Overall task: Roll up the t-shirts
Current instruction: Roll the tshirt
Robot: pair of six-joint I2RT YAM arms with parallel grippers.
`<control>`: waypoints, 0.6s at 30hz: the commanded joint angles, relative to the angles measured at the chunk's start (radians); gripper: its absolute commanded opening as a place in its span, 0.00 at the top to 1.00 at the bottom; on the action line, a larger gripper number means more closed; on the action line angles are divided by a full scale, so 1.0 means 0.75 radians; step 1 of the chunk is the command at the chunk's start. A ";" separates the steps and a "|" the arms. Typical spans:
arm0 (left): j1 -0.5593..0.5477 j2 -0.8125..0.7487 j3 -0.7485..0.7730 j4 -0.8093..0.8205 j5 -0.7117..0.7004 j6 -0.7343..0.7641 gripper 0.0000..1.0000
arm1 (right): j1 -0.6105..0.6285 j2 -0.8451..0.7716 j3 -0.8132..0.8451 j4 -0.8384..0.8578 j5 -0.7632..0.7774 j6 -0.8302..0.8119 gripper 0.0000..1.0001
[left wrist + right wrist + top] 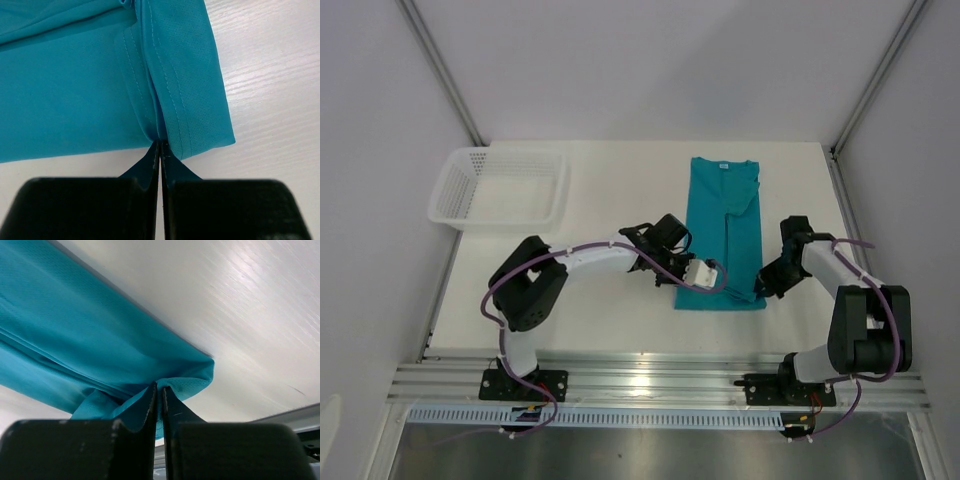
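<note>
My left gripper pinches the t-shirt's side edge short of its near corner, so it should open and take that corner [678, 306] before both grippers pull the t-shirt closer.
The teal t-shirt [725, 215] lies on the white table, folded lengthwise into a narrow strip, its collar and white label at the far end. My left gripper [720, 279] sits at the near hem, left of the middle. In the left wrist view it [160, 142] is shut, with the stitched hem of the t-shirt [75, 100] puckering into its tips. My right gripper [761, 287] is at the near right corner. In the right wrist view it [159, 388] is shut on the t-shirt [100, 340], whose corner is lifted off the table, with cloth showing between the jaws.
A white mesh basket [500, 188] stands at the back left of the table. The table's right edge and a frame post [835, 160] run close to the right arm. The aluminium base rail [650, 375] lies along the near edge.
</note>
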State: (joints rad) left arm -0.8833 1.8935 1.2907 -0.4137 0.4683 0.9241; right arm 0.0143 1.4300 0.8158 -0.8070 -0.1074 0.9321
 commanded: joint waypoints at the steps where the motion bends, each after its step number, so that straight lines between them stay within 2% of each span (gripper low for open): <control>1: 0.020 0.009 0.058 0.005 0.001 -0.005 0.99 | -0.007 0.042 0.054 0.035 -0.029 -0.032 0.90; 10: 0.024 0.057 0.087 0.073 0.018 -0.009 0.99 | -0.091 0.110 0.068 0.070 0.006 -0.063 0.78; 15: 0.024 0.091 0.101 0.065 -0.015 -0.017 0.99 | -0.123 0.098 0.086 0.082 -0.008 -0.083 0.66; 18: 0.024 0.093 0.101 0.057 -0.021 -0.025 0.99 | -0.127 0.077 0.123 0.064 0.024 -0.108 0.66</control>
State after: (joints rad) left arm -0.8726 1.9614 1.3266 -0.3779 0.4488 0.9234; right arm -0.0750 1.5093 0.8494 -0.7643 -0.1169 0.8822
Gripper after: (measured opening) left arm 0.005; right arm 0.339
